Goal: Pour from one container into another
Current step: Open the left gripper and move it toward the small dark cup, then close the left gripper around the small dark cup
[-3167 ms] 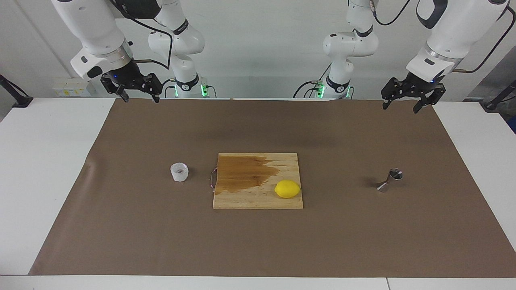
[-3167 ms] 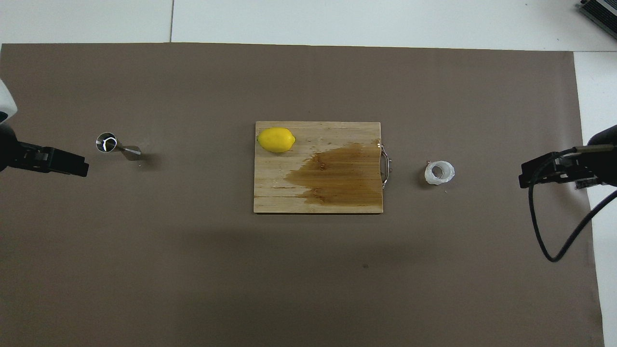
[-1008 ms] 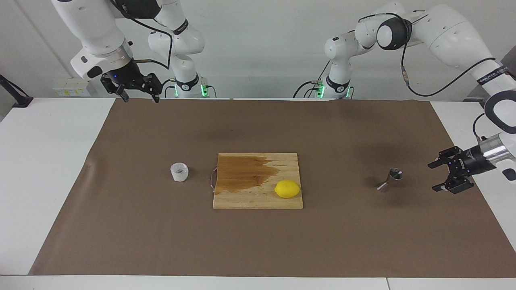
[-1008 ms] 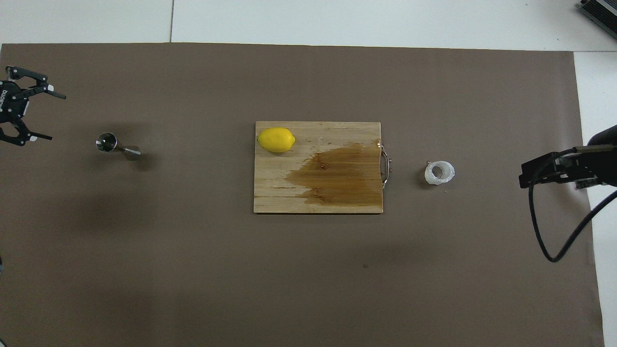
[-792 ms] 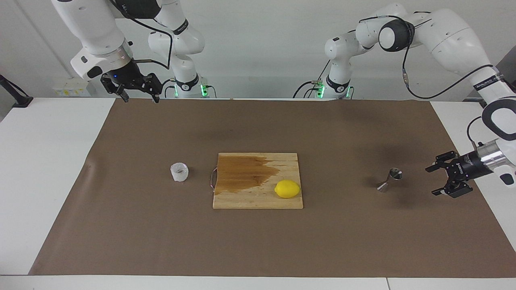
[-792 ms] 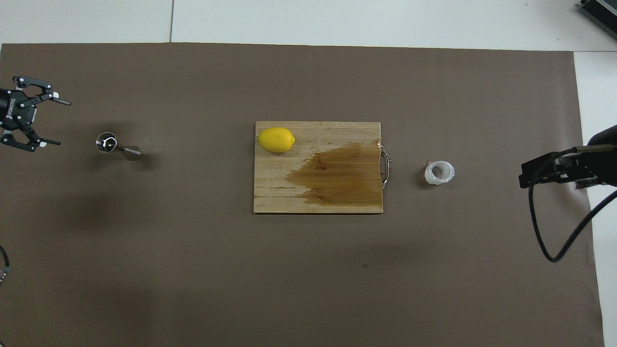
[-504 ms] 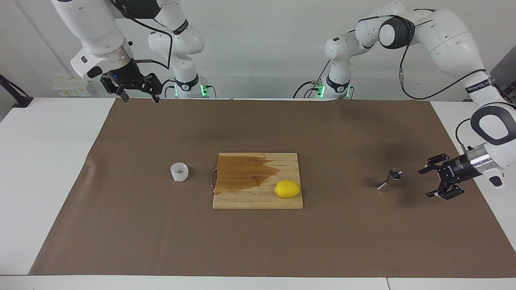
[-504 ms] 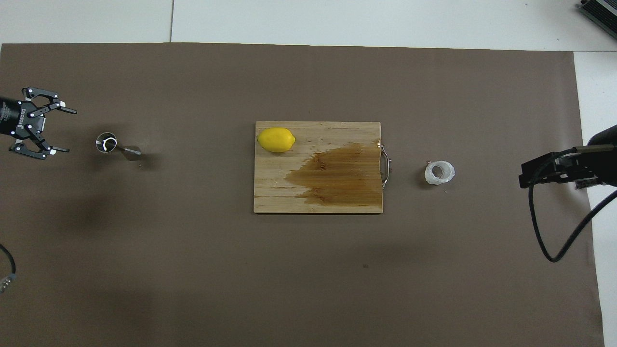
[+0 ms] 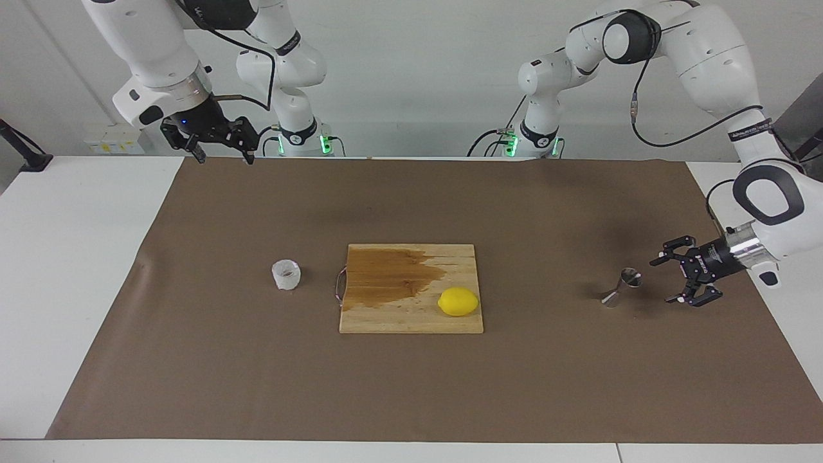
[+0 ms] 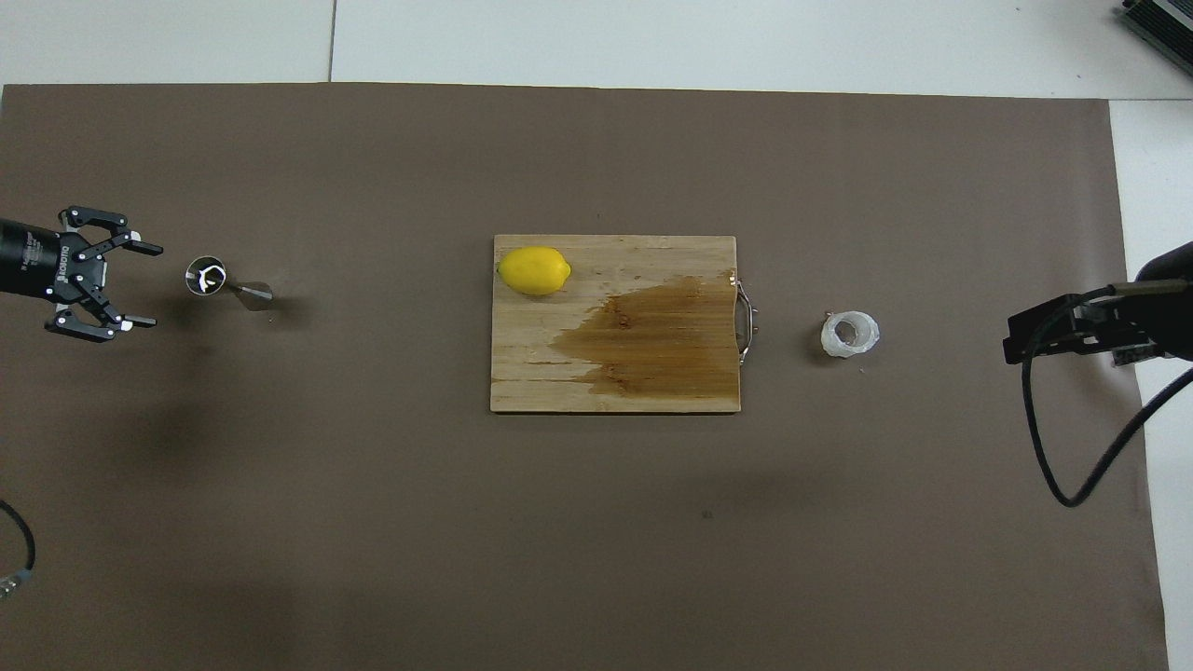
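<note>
The narrow middle of the steel jigger (image 10: 231, 285), between its open top and its base, will be gripped by my left gripper.
The shiny steel jigger (image 9: 622, 286) (image 10: 219, 280) stands on the brown mat toward the left arm's end of the table. My left gripper (image 9: 669, 281) (image 10: 147, 284) is low beside it, turned sideways and open, a short gap away and holding nothing. The translucent crinkled cup (image 9: 286, 274) (image 10: 849, 334) sits upright toward the right arm's end, beside the cutting board's handle. My right gripper (image 9: 222, 156) (image 10: 1016, 341) waits open, high over the mat's right edge in the overhead view, holding nothing.
A wooden cutting board (image 9: 411, 315) (image 10: 559, 382) with a dark wet stain lies mid-table. A yellow lemon (image 9: 458, 301) (image 10: 534, 270) rests on its corner. A brown mat (image 9: 411, 386) covers the white table. A black cable (image 10: 1072, 447) hangs from the right arm.
My left gripper has moved in low along the mat toward the jigger, staying open. The right arm, cup, jigger and lemon have not moved.
</note>
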Motion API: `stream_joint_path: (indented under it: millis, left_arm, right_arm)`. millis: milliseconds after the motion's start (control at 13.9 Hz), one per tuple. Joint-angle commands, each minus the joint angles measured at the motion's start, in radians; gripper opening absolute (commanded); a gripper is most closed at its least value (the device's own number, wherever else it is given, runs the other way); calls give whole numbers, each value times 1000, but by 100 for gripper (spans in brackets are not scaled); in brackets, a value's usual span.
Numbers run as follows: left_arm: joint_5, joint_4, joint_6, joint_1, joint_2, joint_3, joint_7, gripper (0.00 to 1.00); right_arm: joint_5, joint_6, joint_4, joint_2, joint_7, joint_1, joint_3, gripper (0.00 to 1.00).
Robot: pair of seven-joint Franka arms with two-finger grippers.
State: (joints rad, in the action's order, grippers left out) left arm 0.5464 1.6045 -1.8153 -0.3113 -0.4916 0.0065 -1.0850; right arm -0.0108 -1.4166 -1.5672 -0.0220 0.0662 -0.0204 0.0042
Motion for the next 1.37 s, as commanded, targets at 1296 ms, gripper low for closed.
stream_joint_path:
  millis: [1296]
  left_arm:
    - [305, 359, -289, 15, 133, -8, 4, 100]
  right_arm:
    - [-21, -7, -7, -9, -19, 7, -4, 100]
